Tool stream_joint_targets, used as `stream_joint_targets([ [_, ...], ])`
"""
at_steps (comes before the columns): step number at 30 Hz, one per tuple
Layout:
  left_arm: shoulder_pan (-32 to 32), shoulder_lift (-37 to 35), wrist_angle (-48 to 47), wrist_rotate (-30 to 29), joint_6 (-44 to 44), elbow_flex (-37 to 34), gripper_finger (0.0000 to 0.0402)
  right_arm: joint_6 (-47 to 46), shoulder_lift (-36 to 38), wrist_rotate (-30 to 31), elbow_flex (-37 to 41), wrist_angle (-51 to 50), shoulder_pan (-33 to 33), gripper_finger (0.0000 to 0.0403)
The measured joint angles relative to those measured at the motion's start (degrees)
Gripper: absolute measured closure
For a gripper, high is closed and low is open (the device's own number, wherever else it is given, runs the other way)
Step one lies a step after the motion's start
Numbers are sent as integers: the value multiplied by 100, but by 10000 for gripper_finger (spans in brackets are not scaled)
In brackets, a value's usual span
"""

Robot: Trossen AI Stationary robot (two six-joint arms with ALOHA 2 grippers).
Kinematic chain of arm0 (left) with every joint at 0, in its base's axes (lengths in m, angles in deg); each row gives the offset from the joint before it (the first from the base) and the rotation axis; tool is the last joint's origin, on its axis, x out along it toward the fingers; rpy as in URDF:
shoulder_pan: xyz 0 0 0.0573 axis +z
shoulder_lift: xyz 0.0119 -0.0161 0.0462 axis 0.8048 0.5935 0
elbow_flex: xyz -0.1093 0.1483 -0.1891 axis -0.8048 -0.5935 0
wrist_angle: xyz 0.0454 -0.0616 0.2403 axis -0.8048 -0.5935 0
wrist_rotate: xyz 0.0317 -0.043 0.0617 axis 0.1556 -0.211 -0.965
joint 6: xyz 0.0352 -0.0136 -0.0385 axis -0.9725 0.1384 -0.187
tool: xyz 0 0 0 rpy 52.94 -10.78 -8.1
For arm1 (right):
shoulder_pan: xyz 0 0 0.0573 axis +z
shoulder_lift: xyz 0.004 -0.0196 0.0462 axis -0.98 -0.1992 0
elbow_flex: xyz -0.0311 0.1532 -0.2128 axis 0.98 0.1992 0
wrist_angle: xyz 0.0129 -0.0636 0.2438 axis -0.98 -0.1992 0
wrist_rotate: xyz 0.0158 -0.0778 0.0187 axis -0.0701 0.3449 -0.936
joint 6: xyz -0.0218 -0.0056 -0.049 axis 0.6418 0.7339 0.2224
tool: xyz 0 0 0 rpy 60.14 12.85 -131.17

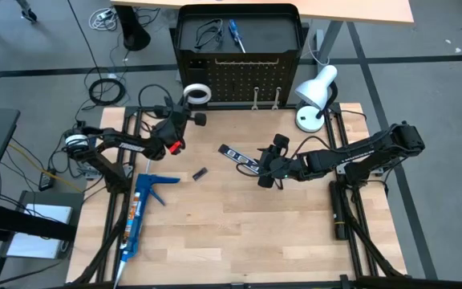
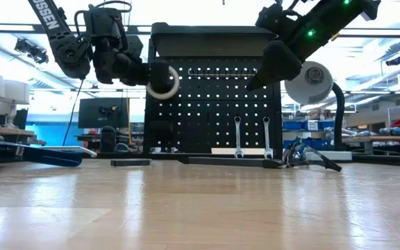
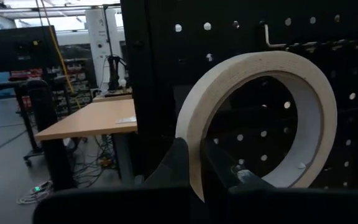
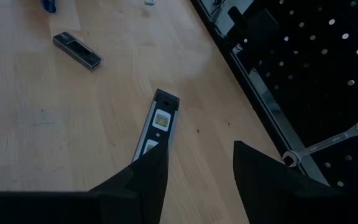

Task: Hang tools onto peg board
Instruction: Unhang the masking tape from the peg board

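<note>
The robot's left gripper will set the white tape ring down on the bare wood [image 1: 221,192] near the small black piece.
The black peg board [image 1: 239,80] stands upright at the table's far edge, and two silver wrenches [image 2: 237,135] [image 2: 267,135] hang on it. My left gripper [image 1: 184,106] holds a white tape ring [image 1: 196,95] up in front of the board's left part [image 3: 241,37]. My right gripper [image 4: 201,174] is open and hovers over a black strip with white marks [image 4: 157,127] that lies flat on the table. Black wire loops [image 1: 207,34] and a blue-handled screwdriver [image 1: 235,34] lie in the tray behind the board's top. My left gripper pinches the tape ring's wall [image 3: 194,168] at the ring's lower near side. One finger [image 3: 229,174] is inside the ring's hole and the other [image 3: 176,163] outside. The fingers come about level from the table's left, slanting toward the board. The ring [image 2: 163,82] is lifted clear of the table.
A white desk lamp [image 1: 315,92] stands at the board's right end. A blue caulking gun [image 1: 139,213] lies near the table's left edge, and a small black piece [image 1: 200,173] lies mid-table. The middle of the near half of the wooden table [image 1: 239,241] is bare.
</note>
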Motion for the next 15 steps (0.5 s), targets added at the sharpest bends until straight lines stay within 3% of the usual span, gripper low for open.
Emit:
stream_joint_targets([
  [9,-481,-2,75,-552,-664,0,392,2,2,1,0,-1,0,220],
  [15,-1324,-2,-263,-1041,-1540,-2,391,2,0,2,0,-1,-2,220],
])
